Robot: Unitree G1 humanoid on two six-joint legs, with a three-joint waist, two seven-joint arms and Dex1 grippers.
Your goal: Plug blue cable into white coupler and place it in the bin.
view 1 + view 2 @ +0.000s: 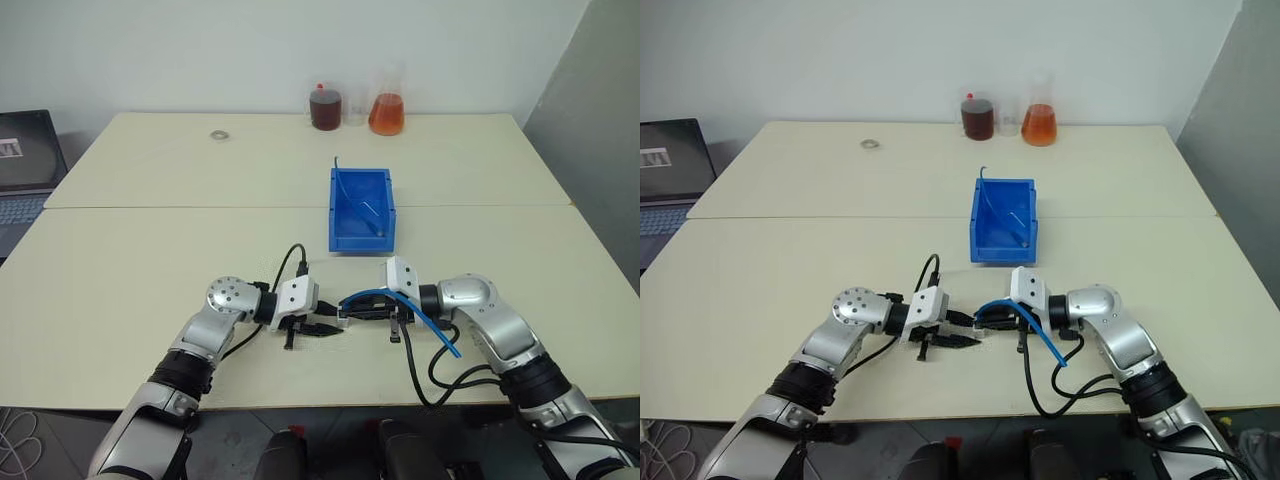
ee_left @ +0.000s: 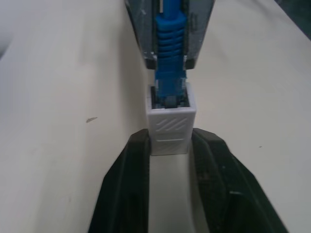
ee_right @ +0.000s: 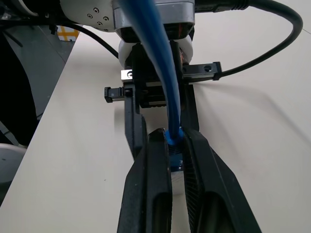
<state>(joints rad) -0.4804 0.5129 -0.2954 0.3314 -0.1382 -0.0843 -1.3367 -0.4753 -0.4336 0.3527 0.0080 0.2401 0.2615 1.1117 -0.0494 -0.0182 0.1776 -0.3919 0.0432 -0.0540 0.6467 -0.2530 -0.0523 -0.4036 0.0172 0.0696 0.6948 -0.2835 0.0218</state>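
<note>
My right gripper will let go of the blue cable and white coupler in the near end of the blue bin [image 1: 370, 226].
The white coupler [image 2: 171, 124] sits between the two black fingertips of my left gripper [image 2: 170, 141], which is letting go of its rear end. The blue cable [image 2: 170, 58] has its plug seated in the coupler's socket. My right gripper [image 3: 174, 135] is shut on the cable's ribbed blue boot just behind the plug. Both grippers meet tip to tip just above the table's near part, left gripper [image 1: 320, 330] and right gripper [image 1: 362, 312]. The cable [image 1: 432, 322] loops back over my right wrist. The blue bin [image 1: 336, 212] stands on the table beyond the grippers.
A thin blue cord [image 1: 368, 212] lies inside the bin. Two flasks, one dark [image 1: 325, 106] and one orange [image 1: 387, 112], stand at the table's far edge. A laptop [image 1: 25, 165] sits at the far left. A small ring [image 1: 218, 133] lies on the far table.
</note>
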